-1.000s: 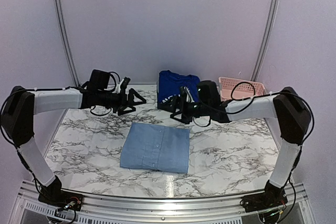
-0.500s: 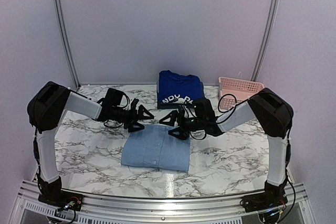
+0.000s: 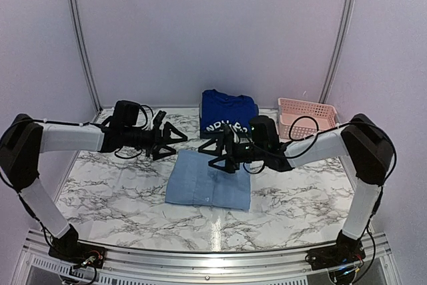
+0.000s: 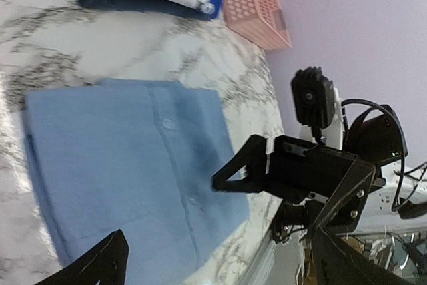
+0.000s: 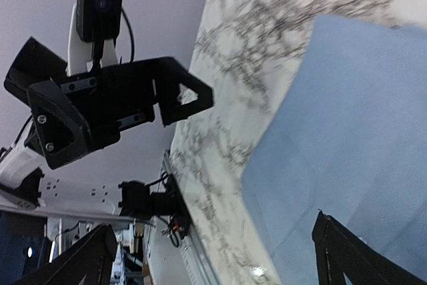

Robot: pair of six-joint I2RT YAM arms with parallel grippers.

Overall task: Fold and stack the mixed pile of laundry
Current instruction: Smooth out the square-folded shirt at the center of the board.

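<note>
The side edge of the light-blue shirt (image 3: 249, 183), the one toward the pink basket, will be gripped around that edge's middle by my right gripper.
A folded light-blue collared shirt (image 3: 208, 181) lies flat in the middle of the marble table (image 3: 107, 185). Behind it a folded royal-blue T-shirt (image 3: 229, 113) with white lettering rests on a darker folded piece. My left gripper (image 3: 177, 143) hangs open just beyond the light-blue shirt's far left corner. My right gripper (image 3: 212, 158) stands open over the shirt's far edge, facing the left one. The left wrist view shows the light-blue shirt (image 4: 133, 165) below my open left gripper (image 4: 220, 271), which holds nothing. In the right wrist view the shirt (image 5: 347, 131) lies under my open, empty right gripper (image 5: 213, 265).
A pink lattice basket (image 3: 303, 113) stands at the back right, next to the T-shirt; the left wrist view also catches the basket (image 4: 253, 5). Pale walls with metal rails close in the table behind and at both sides.
The light-blue shirt has slid a little to the right and away from me. Both arms dipped to its far edge half a second ago and now sit slightly higher, still open.
</note>
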